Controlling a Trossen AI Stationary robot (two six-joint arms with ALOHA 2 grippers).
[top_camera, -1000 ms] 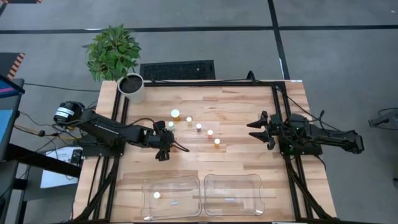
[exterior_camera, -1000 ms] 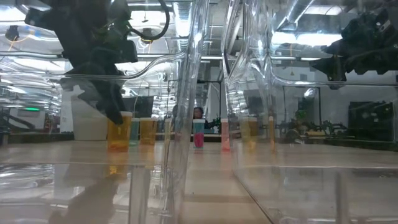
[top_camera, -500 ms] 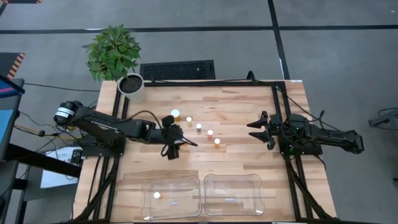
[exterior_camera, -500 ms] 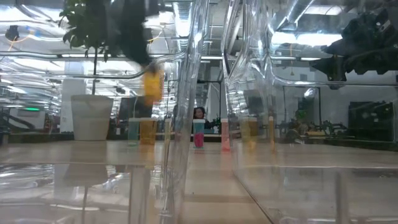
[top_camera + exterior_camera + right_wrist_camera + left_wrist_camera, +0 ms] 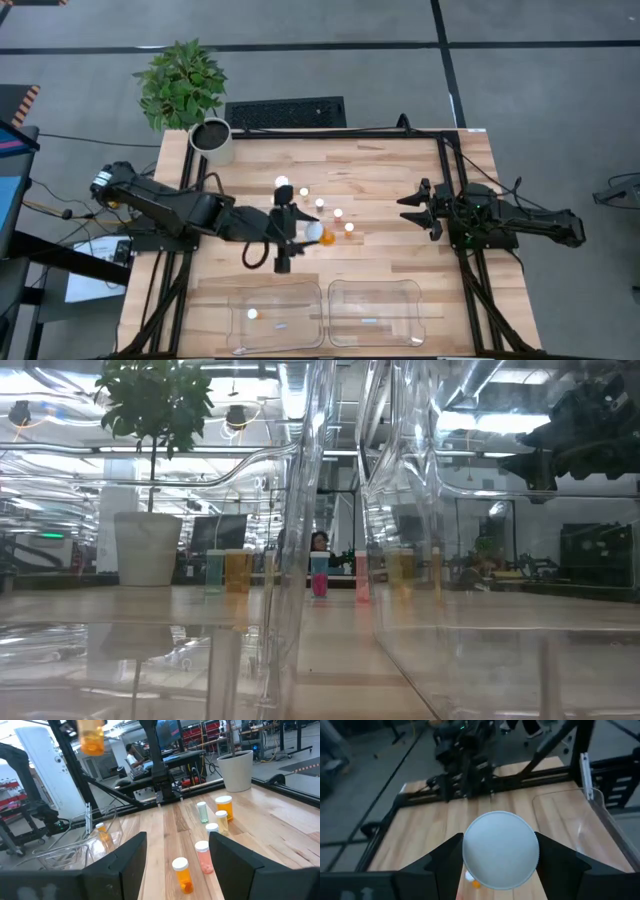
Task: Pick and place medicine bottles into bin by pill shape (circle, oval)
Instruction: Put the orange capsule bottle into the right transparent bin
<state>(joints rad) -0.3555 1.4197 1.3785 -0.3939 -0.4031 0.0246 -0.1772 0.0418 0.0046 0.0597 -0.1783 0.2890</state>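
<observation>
The amber bottle, now in the air over the table's middle, will go down in the middle of the empty clear bin [image 5: 364, 302] [image 5: 592, 834] from my left gripper.
My left gripper [image 5: 305, 234] is in the air over the table's middle, shut on an amber medicine bottle [image 5: 320, 235] with a white cap [image 5: 500, 849]. The bottle also shows high up in the right wrist view [image 5: 91, 737]. Several more white-capped bottles [image 5: 320, 204] stand in a slanting row on the table, also in the right wrist view [image 5: 202, 855] and the low view [image 5: 237, 570]. One bottle [image 5: 252, 313] stands in the left clear bin [image 5: 300, 290]. My right gripper [image 5: 415, 208] is open and empty at the table's right side. My left gripper pinches the amber bottle between its two fingers [image 5: 445, 865], one on each side just behind the white cap [image 5: 500, 849]. The cap faces back toward the wrist. The bottle is lifted clear of the table and tilted, its amber body [image 5: 327, 238] pointing toward the table's right.
Two clear bins stand side by side at the near edge, the left [image 5: 300, 290] and the right [image 5: 400, 290]. A white plant pot [image 5: 212, 140] stands at the far left corner. The black frame rails [image 5: 445, 180] run along the table's sides.
My left gripper has lifted the amber bottle off the table from the left end of the row and carried it up and toward the table's right. The bottle stood upright on the table a second ago; now it hangs tilted, clear of the table.
</observation>
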